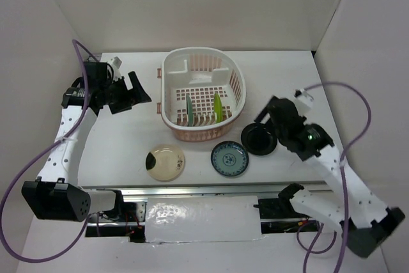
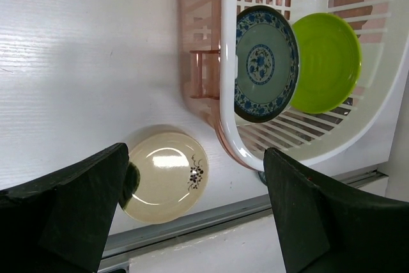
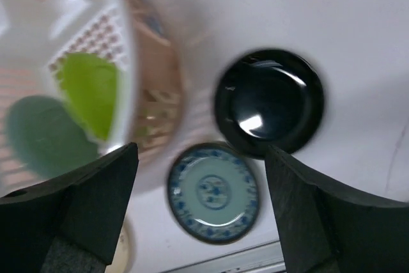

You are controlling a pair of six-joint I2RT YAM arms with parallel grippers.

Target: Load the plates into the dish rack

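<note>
My right gripper is to go to the black plate next and close on the plate's near rim [image 1: 270, 151] [image 3: 313, 130], on the side away from the dish rack.
The dish rack [image 1: 203, 94] stands at the back middle of the table. A teal-blue plate [image 2: 265, 63] and a lime-green plate [image 2: 326, 62] stand on edge inside it. Flat on the table in front of it lie a tan plate [image 1: 165, 162], a second teal-blue plate [image 1: 229, 158] and a glossy black plate [image 1: 259, 139]. My left gripper [image 1: 135, 94] hangs open and empty to the left of the rack. My right gripper [image 1: 268, 114] is open and empty, just above and to the right of the black plate [image 3: 268, 101]. The right wrist view is blurred.
A metal rail [image 1: 192, 190] runs along the table's near edge, just in front of the tan plate and the teal-blue plate. White walls close in the table at the back and on both sides. Purple cables loop off both arms.
</note>
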